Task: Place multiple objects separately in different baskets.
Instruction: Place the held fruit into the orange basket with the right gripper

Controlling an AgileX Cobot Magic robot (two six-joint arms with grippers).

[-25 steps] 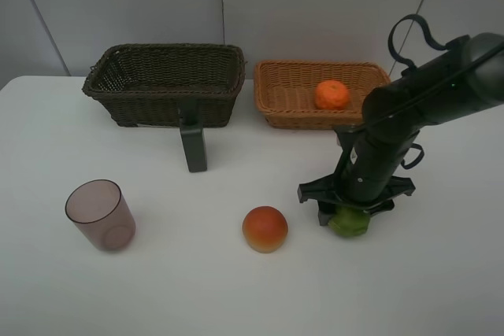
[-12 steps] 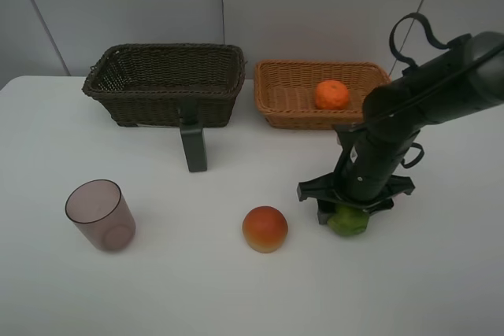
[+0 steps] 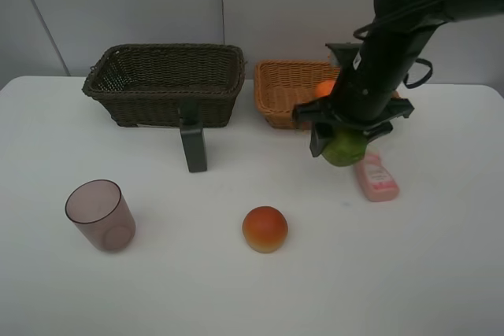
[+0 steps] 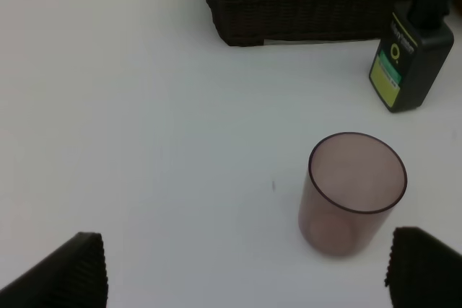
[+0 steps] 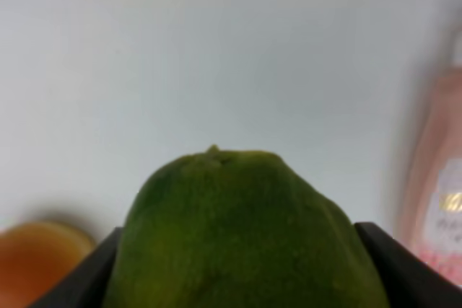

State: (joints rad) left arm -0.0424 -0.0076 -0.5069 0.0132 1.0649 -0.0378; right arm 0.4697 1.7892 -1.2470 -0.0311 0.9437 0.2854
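Next, I let go of the green lime-like fruit with my right gripper in the tan basket's end [image 3: 284, 87] nearest the dark brown basket.
My right gripper [image 3: 343, 141] is shut on the green lime-like fruit [image 3: 344, 149] and holds it in the air, just in front of the light tan basket [image 3: 272, 84]. The fruit fills the lower middle of the right wrist view [image 5: 245, 221]. The orange mandarin [image 3: 324, 88] lies in the tan basket, mostly hidden by the arm. The pink bottle [image 3: 376, 178] lies on the table below the gripper. The red-orange fruit [image 3: 264, 228], the mauve cup [image 3: 100, 214] and the dark green bottle [image 3: 194, 145] stand on the table. The dark brown basket [image 3: 165, 49] is at the back left. My left gripper [image 4: 245, 250] is open above the table near the cup [image 4: 354, 191].
The white table [image 3: 441, 273] ends at a grey wall behind the baskets. The dark green bottle [image 4: 413, 59] stands just in front of the dark basket [image 4: 303, 5]. The pink bottle [image 5: 440, 207] and an orange blur [image 5: 36, 257] flank the held fruit in the right wrist view.
My right gripper has lifted the green fruit off the table and carried it back toward the tan basket. The pink bottle, hidden before, now shows.
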